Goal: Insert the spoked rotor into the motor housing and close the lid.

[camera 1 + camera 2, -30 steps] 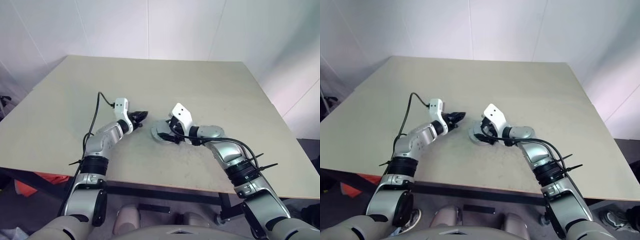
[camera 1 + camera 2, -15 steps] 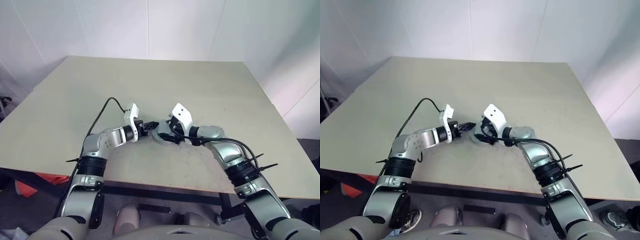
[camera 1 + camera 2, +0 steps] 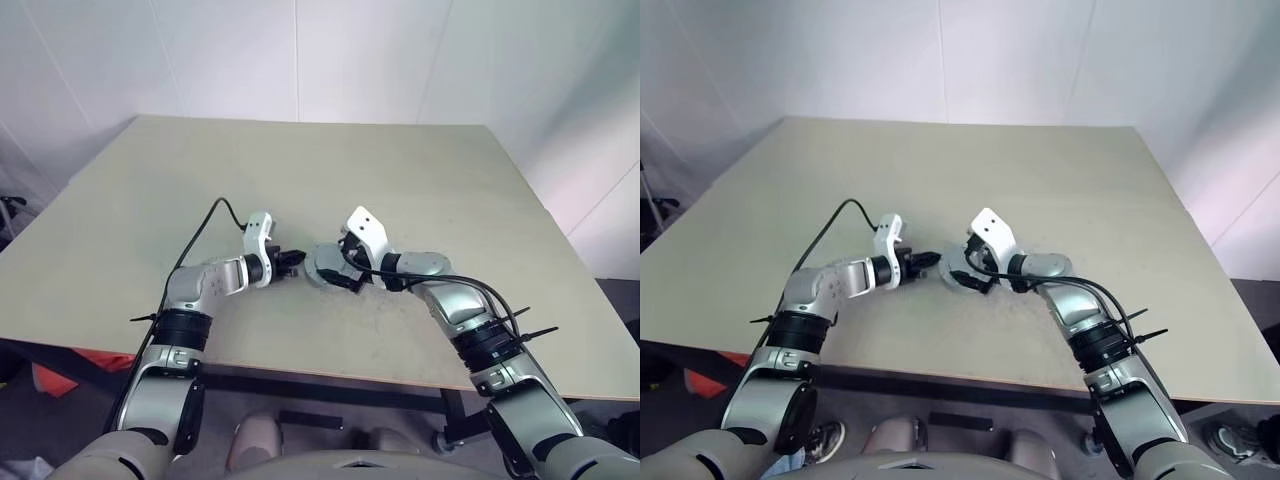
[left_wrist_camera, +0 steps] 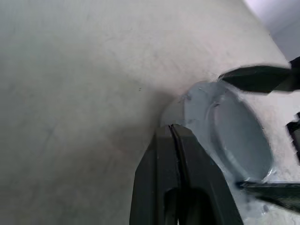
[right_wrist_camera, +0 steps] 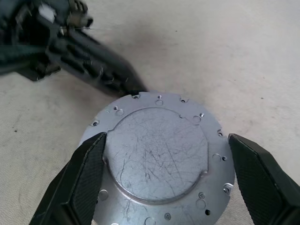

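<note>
The lid is lying flat and fills the whole opening of my right gripper, so next my right gripper backs away and pinches its edge [image 5: 206,208] while my left gripper steadies the rim.
The lid [image 5: 159,159], a round grey metal disc with small holes around its rim, lies flat on the table [image 3: 400,180] near the front middle. My right gripper [image 5: 166,138] stands open, one black finger on each side of the lid. My left gripper [image 4: 172,127] is shut with nothing in it, and its joined tips touch the lid's [image 4: 239,140] rim from the left. In the left eye view the left gripper [image 3: 296,262] and the right gripper [image 3: 335,272] meet at the lid [image 3: 322,262]. The spoked rotor and the motor housing are hidden.
The beige table stretches wide behind and to both sides of the grippers. Its front edge [image 3: 330,375] runs close below my arms. A black cable [image 3: 205,225] loops up from the left wrist.
The left gripper closed, tilted downward and came in low, so its tips now rest against the lid's rim. The right arm stayed in place.
</note>
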Controlling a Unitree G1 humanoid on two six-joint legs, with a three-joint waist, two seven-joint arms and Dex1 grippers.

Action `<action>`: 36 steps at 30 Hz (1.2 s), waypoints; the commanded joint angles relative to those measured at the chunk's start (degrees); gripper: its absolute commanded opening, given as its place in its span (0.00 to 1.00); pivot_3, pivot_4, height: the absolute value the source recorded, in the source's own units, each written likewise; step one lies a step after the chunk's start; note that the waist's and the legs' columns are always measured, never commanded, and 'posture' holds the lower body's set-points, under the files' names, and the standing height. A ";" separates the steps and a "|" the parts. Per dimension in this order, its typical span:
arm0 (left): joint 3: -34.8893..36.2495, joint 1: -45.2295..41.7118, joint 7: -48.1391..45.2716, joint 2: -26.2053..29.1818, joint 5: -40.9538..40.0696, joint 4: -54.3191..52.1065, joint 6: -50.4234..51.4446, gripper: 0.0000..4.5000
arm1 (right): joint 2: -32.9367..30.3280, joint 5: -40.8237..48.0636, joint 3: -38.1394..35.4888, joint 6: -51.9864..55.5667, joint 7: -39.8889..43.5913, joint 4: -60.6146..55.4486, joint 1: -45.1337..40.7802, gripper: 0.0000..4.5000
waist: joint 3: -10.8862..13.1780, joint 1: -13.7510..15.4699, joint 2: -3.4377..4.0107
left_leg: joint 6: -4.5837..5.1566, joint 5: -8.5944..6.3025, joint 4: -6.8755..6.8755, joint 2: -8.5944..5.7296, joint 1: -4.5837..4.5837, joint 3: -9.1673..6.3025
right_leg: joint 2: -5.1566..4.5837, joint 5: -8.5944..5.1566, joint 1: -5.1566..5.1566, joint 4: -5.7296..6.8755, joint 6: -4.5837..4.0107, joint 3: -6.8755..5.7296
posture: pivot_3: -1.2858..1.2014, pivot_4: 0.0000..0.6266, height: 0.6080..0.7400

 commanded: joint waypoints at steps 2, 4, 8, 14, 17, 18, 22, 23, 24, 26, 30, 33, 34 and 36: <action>0.54 -0.06 -5.42 -0.62 -6.23 -6.94 4.41 0.00 | -1.72 4.42 -6.16 6.39 0.45 -5.74 0.56 1.00 | 0.02 0.32 0.00 | 0.08 0.10 0.04 -0.03 -0.57 0.01 | -0.01 0.14 -0.49 0.19 -0.21 0.01 | 0.52 0.00 1.00; 0.67 0.22 -6.15 -0.79 -7.19 -8.15 5.42 0.00 | -2.14 7.13 -8.31 8.59 1.14 -9.37 0.84 1.00 | 0.03 0.54 0.03 | 0.24 0.15 0.10 -0.08 -0.76 0.01 | -0.03 0.24 -0.61 0.37 -0.43 0.05 | 0.52 0.00 1.00; 1.39 0.36 -5.93 -1.12 -7.51 -8.75 5.03 0.00 | -3.24 8.73 -9.68 11.26 1.32 -12.64 1.66 1.00 | 0.03 0.51 0.03 | 0.39 0.21 0.19 -0.08 -1.54 0.00 | -0.02 0.22 -1.37 0.44 -0.39 0.04 | 0.52 0.00 1.00; 5.87 -2.63 -1.68 -0.98 -5.16 -2.29 -1.87 0.00 | -3.09 6.49 -7.73 10.42 0.21 -11.01 3.03 1.00 | 0.06 -0.09 0.02 | 0.29 0.19 0.24 -0.01 -1.55 0.00 | 0.02 0.22 -1.46 0.58 -0.39 0.03 | 0.52 0.00 1.00; 8.14 -4.07 -0.57 -0.51 -5.40 -0.15 -3.40 0.00 | -2.81 6.24 -7.43 10.08 0.12 -10.80 3.35 1.00 | 0.07 -0.30 0.02 | 0.26 0.21 0.33 0.02 -1.52 0.00 | 0.03 0.23 -1.46 0.64 -0.39 0.03 | 0.52 0.00 1.00; 8.50 -4.34 -0.43 -0.17 -5.30 0.06 -3.73 0.00 | -2.69 6.05 -7.34 9.90 0.07 -10.42 3.32 1.00 | 0.07 -0.30 0.02 | 0.26 0.21 0.35 0.02 -1.52 0.00 | 0.03 0.23 -1.45 0.65 -0.39 0.03 | 0.52 0.00 1.00; 10.66 -5.08 -0.26 0.34 -6.96 0.01 -3.63 0.00 | -2.32 5.58 -7.14 9.47 -0.11 -9.47 3.08 1.00 | 0.07 -0.25 0.02 | 0.26 0.21 0.36 0.03 -1.51 0.00 | 0.03 0.24 -1.45 0.68 -0.40 0.03 | 0.52 0.00 1.00; 11.38 -5.26 -0.41 0.21 -7.97 -0.20 -2.88 0.00 | -2.26 5.51 -7.09 9.38 -0.14 -9.37 3.06 1.00 | 0.07 -0.23 0.02 | 0.27 0.21 0.36 0.03 -1.53 0.00 | 0.03 0.24 -1.45 0.68 -0.40 0.03 | 0.52 0.00 1.00; 11.73 -5.27 -0.88 0.06 -9.06 -0.83 -1.74 0.00 | -2.17 5.42 -7.02 9.27 -0.18 -9.27 3.04 1.00 | 0.07 -0.22 0.02 | 0.27 0.20 0.37 0.02 -1.53 0.00 | 0.03 0.24 -1.45 0.68 -0.40 0.03 | 0.52 0.00 1.00; 12.08 -5.12 -1.78 -0.35 -11.24 -2.15 0.46 0.00 | -1.99 5.22 -6.93 9.11 -0.29 -9.07 2.96 1.00 | 0.07 -0.20 0.02 | 0.29 0.20 0.39 0.02 -1.54 0.00 | 0.03 0.24 -1.45 0.69 -0.41 0.03 | 0.52 0.00 1.00; 13.55 -5.28 -2.24 -1.30 -15.35 -3.16 3.77 0.00 | -1.83 4.92 -7.01 8.90 -0.34 -8.89 2.90 1.00 | 0.07 -0.14 0.02 | 0.29 0.20 0.47 0.03 -1.53 0.00 | 0.02 0.25 -1.44 0.77 -0.42 0.04 | 0.52 0.00 1.00; 12.56 -5.09 -3.24 -2.09 -17.85 -4.37 6.79 0.00 | -1.86 4.80 -7.31 8.93 -0.63 -9.04 3.11 1.00 | 0.07 -0.15 0.02 | 0.28 0.20 0.51 0.05 -1.51 0.00 | 0.03 0.25 -1.42 0.81 -0.43 0.04 | 0.52 0.00 1.00; 11.29 -5.15 -3.15 -2.17 -17.15 -3.98 7.04 0.00 | -1.90 4.77 -7.52 8.99 -0.82 -9.09 3.15 1.00 | 0.07 -0.15 0.02 | 0.28 0.20 0.52 0.05 -1.50 0.00 | 0.03 0.25 -1.41 0.82 -0.44 0.03 | 0.52 0.00 1.00; 9.52 -5.37 -2.55 -2.25 -15.35 -2.21 6.81 0.00 | -1.89 4.81 -8.06 9.18 -1.34 -9.24 3.14 1.00 | 0.07 -0.15 0.02 | 0.29 0.20 0.54 0.05 -1.50 0.00 | 0.03 0.25 -1.39 0.82 -0.44 0.04 | 0.52 0.00 1.00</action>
